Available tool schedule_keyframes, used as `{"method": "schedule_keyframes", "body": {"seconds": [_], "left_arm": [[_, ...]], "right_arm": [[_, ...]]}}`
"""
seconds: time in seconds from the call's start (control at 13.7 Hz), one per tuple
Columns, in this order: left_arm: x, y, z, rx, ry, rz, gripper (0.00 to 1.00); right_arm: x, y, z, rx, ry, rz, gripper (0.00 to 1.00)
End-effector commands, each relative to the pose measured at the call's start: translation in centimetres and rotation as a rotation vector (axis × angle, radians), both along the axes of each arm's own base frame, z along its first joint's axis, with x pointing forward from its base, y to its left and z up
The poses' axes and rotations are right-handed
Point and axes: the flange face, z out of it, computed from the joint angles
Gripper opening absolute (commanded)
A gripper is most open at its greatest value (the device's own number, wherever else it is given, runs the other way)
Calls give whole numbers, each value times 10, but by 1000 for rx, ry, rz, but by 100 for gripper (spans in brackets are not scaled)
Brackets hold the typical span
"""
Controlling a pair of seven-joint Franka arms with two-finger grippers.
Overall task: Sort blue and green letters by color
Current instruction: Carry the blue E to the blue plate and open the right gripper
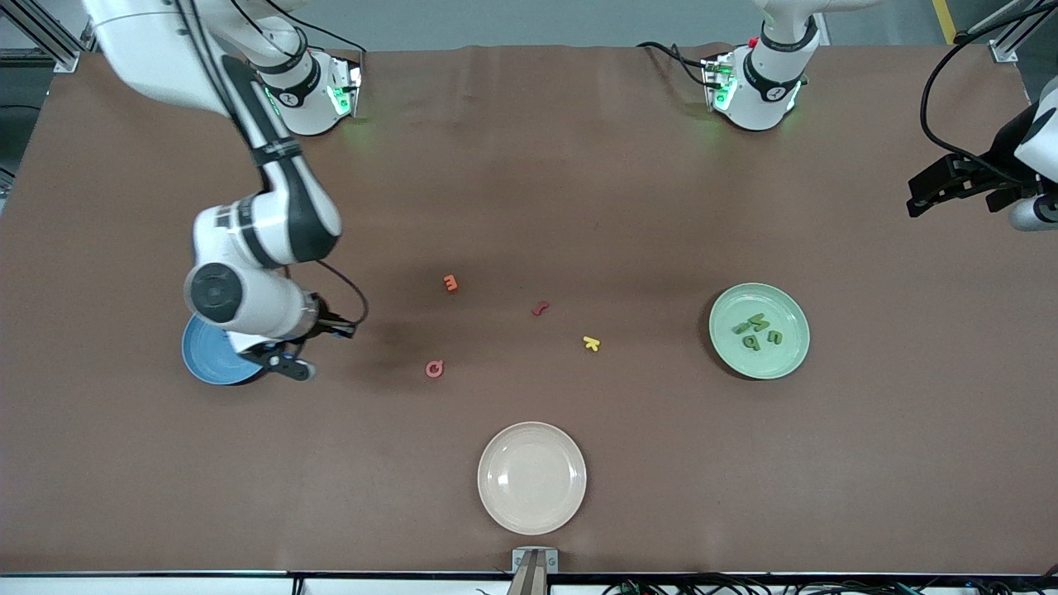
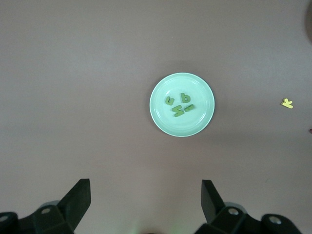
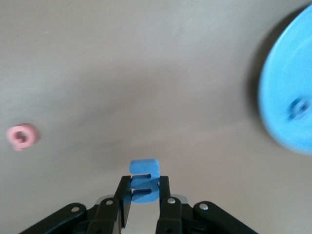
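Observation:
Next, my right gripper lets go of the mid-blue letter on the bare front part of the blue plate [image 1: 237,362].
My right gripper [image 3: 144,187] is shut on a mid-blue letter [image 3: 144,168], which sticks out past the fingertips. It hangs over the bare table just beside the blue plate [image 3: 287,73]. One blue letter [image 3: 297,108] lies in that plate. In the front view the right gripper [image 1: 289,364] is at the edge of the blue plate [image 1: 202,359], which the arm mostly hides. Several green letters [image 1: 756,329] lie in the green plate [image 1: 785,359]; they also show in the left wrist view [image 2: 179,106]. My left gripper [image 2: 146,187] is open and empty; it waits high at the left arm's end of the table [image 1: 926,194].
An orange letter [image 1: 450,283], a red letter [image 1: 540,309], a yellow letter [image 1: 591,343] and a pink letter [image 1: 434,368] lie mid-table. An empty white plate [image 1: 532,478] stands nearest the front camera. The pink letter also shows in the right wrist view [image 3: 22,136].

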Motion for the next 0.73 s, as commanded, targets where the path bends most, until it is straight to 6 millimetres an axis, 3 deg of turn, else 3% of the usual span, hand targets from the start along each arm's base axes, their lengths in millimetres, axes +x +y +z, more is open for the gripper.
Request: {"method": "schedule_keyframes", "body": {"seconds": [0.0,0.22,0.37,0.51,0.66], "left_arm": [[-1,-5,1,-11,-9,-18,100],[0,-10,-2,-8,-3,-28,100],[-2,-9,2,-11,-9,-26,100],[-3,-8,5,-9,-15,-25,100],[-4,-10,12,-8,-29,-28,100]], "right_arm": [[-1,-77,3,41,-14,115,6],[8,-158,-1,33,-69,183,6],[10,-188,-12,4,-85,207,7],[10,-202,-33,11,-79,230,7],[10,-204,-51,15,-74,237,7]]}}
